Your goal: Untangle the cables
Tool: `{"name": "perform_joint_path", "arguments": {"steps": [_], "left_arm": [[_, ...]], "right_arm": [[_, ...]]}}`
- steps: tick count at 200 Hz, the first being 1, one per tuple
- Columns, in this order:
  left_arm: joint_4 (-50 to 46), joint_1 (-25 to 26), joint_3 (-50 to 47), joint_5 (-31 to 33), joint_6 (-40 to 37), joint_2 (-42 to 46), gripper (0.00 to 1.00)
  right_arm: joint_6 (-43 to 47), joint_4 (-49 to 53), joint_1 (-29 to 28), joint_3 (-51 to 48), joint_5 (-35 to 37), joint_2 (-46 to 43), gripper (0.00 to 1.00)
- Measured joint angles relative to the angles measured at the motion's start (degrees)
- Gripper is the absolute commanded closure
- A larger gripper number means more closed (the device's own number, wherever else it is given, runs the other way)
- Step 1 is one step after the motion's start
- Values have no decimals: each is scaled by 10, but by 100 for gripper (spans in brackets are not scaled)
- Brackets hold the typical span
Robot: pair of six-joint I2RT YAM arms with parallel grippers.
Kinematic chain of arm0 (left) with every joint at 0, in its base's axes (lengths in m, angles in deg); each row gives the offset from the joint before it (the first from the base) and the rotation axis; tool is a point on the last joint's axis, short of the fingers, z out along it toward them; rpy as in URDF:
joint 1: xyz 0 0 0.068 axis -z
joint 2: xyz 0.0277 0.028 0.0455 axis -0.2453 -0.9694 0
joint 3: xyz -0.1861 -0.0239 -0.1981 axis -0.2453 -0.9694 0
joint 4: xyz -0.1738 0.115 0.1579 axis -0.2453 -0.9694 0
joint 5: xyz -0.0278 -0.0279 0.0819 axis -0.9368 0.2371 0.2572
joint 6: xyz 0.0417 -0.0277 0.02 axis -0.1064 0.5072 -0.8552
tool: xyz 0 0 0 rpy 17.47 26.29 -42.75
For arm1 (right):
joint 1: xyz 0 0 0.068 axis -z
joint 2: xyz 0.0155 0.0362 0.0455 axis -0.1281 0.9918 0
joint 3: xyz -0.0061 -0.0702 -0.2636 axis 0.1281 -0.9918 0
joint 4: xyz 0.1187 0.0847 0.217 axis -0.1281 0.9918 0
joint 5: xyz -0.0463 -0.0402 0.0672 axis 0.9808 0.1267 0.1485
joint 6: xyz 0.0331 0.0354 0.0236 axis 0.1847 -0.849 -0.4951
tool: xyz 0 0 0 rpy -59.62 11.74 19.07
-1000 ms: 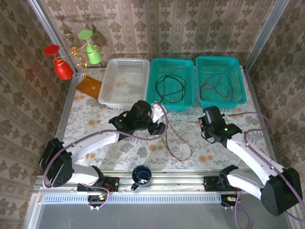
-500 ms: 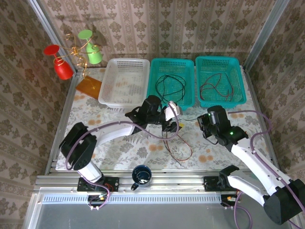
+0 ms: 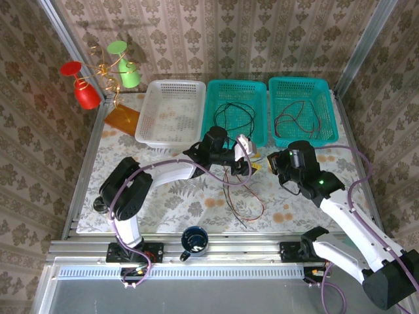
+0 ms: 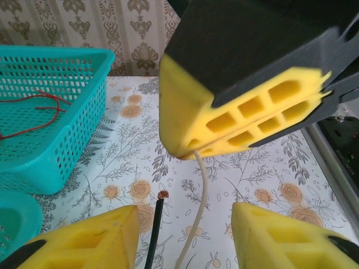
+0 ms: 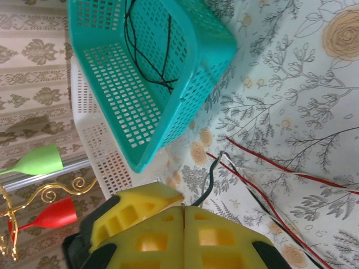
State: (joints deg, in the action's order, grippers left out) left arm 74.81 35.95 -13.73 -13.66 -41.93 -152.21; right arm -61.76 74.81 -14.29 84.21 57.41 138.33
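The black cable end and pale cable are both between the left gripper's fingers, so it should shift and take the pale cable alone (image 4: 197,219) before pulling them apart.
Loose red and black cables (image 3: 243,196) trail across the flowered table between the arms. My right gripper (image 3: 275,163) is shut on the end of a thin pale cable (image 4: 199,196), which hangs down from its yellow pads (image 4: 241,117). My left gripper (image 4: 185,227) faces it, open, fingers either side of that pale cable and of a black cable end with a copper tip (image 4: 162,195), touching neither. In the right wrist view the right gripper (image 5: 184,210) is pressed shut, the held cable (image 5: 208,188) leaving its tips toward the red and black cables (image 5: 269,168).
Three baskets line the back: white (image 3: 152,124), teal (image 3: 213,137) with a black cable (image 3: 234,116), teal (image 3: 278,139) with a red cable (image 3: 298,118). A gold wire stand with red and green cups (image 3: 98,75) is back left. A dark mug (image 3: 194,241) stands at the near edge.
The left arm has swung right and reached out until its gripper faces the right one; its fingers have come closer together. The right gripper stayed shut, rising and shifting a little sideways.
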Motion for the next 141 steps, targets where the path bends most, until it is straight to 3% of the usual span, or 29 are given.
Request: {"name": "perform_joint_path", "arguments": {"steps": [14,36,52,61,75,83,141], "left_arm": [[4,0,2,0,4,-3,67],[10,0,5,1,13,-4,86],[14,0,6,-1,13,-3,91],[15,0,6,0,14,-4,86],[16,-1,6,0,20,-3,60],[17,-1,6,0,23,-3,53],[13,-5,13,-2,44,-3,52]], "right_arm": [[0,-7,0,5,-5,0,100],[0,-16,0,10,-12,3,100],[1,-23,0,10,-14,7,100],[3,-25,0,10,-14,8,100],[7,-25,0,10,-14,9,100],[9,-25,0,10,-15,9,100],[18,-35,0,10,-22,25,100]]}}
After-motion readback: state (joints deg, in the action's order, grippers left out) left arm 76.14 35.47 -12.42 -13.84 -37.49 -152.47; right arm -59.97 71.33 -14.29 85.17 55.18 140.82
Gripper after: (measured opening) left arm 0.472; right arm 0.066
